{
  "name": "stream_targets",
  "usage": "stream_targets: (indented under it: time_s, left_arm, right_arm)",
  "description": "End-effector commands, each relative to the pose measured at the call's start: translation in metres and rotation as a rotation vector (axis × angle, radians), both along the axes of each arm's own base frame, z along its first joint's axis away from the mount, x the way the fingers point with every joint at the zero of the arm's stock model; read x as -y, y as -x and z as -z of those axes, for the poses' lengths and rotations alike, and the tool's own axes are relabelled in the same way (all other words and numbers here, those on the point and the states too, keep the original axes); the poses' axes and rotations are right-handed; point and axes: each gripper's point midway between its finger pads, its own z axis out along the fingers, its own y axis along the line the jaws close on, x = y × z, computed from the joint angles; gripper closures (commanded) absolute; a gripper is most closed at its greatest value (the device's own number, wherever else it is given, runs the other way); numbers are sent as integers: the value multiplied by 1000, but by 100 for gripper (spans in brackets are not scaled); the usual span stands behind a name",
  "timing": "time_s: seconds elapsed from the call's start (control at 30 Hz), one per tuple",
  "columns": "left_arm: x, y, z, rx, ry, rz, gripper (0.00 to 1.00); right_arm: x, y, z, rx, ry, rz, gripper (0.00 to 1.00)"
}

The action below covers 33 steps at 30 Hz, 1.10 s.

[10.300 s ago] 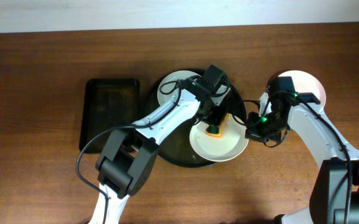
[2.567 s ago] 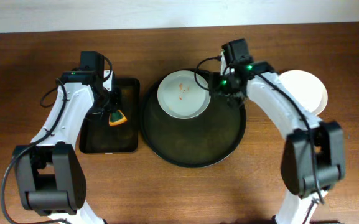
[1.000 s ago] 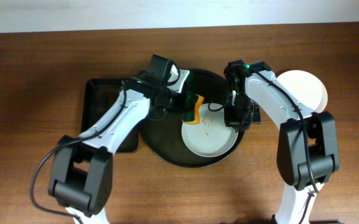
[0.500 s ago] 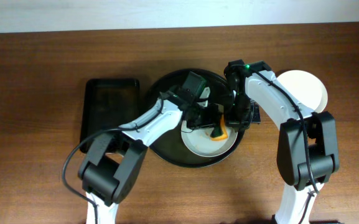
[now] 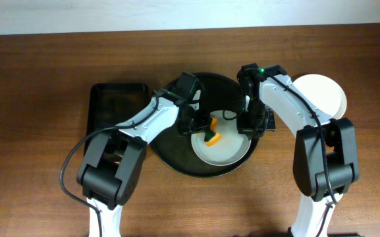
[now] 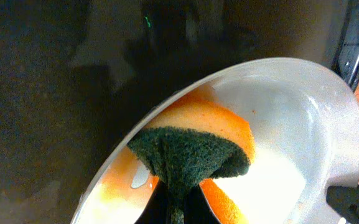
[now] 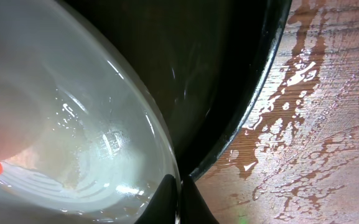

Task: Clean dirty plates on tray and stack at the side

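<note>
I need to use my right gripper to set the white plate from the tray down on the other white plate on the table [image 5: 319, 98].
A white plate [image 5: 228, 153] lies on the right half of the round black tray [image 5: 173, 155]. My left gripper [image 5: 205, 130] is shut on an orange sponge with a green scouring face [image 5: 212, 137] and presses it onto the plate's left part. In the left wrist view the sponge [image 6: 191, 149] is pinched between the jaws [image 6: 178, 214] over the wet plate [image 6: 285, 124]. My right gripper [image 5: 247, 128] is shut on the plate's right rim. The right wrist view shows its tips [image 7: 179, 202] clamped over the rim of the plate [image 7: 55, 118], beside the tray's edge [image 7: 263, 93].
Another white plate [image 5: 323, 93] rests on the table to the right of the tray. A smaller rectangular black tray [image 5: 116, 122] lies to the left. The wood beside the round tray is wet with puddles [image 7: 328, 124].
My left gripper has swept the sponge across the plate, right and then back to its left part. The right gripper has stayed put on the rim.
</note>
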Motion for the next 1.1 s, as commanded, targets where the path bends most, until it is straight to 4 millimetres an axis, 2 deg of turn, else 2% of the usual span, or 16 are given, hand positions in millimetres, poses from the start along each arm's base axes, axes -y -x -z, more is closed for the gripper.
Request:
stream_targets:
  time_s: [0.0,0.07,0.1,0.13,0.27,0.33,0.43,0.53,0.63,0.7,0.8,0.87,0.97,1.07]
  left_arm:
    - [-11,7,8,-2,-30,70,100]
    - [-17,1,-5,84,-63,119,100]
    - [-22,-1,-6,100,-94,118,100]
    - [-38,-4,-3,121,-184,104,100]
    - [-57,-15,-4,197,-295,135,100]
    - [-55,-23,-22,257,-291,144,100]
    - [-54,-38,-63,373,-279,110,100]
    - [-57,-44,-85,426,-257,88,100]
    - [-82,-54,-104,446,-257,24,100]
    - [-116,-57,-116,431,-274,-45,100]
    - [-175,-55,-121,358,-315,-159,100]
    - [-200,-53,-118,317,-330,-207,100]
    - [-219,-53,-116,296,-341,-250,100]
    - [-223,-54,-116,295,-346,-259,100]
  right_arm:
    - [-2,3,-6,9,-3,-16,96]
    - [-2,3,-6,9,-2,-17,96]
    - [-2,3,-6,9,-2,-17,96]
    - [-2,3,-6,9,-2,-16,96]
    - [-1,4,-6,2,4,-17,96]
    - [1,4,-6,6,15,-18,96]
    - [4,3,-6,10,29,-20,96]
    - [5,2,-6,12,36,-22,96]
    - [7,2,-6,15,48,-24,96]
    - [17,-4,-7,42,105,-32,96]
    - [39,-33,-30,171,248,-39,96]
    - [48,-52,-56,269,310,-38,96]
    - [54,-67,-97,408,345,-21,96]
    - [66,-70,-130,512,453,-31,96]
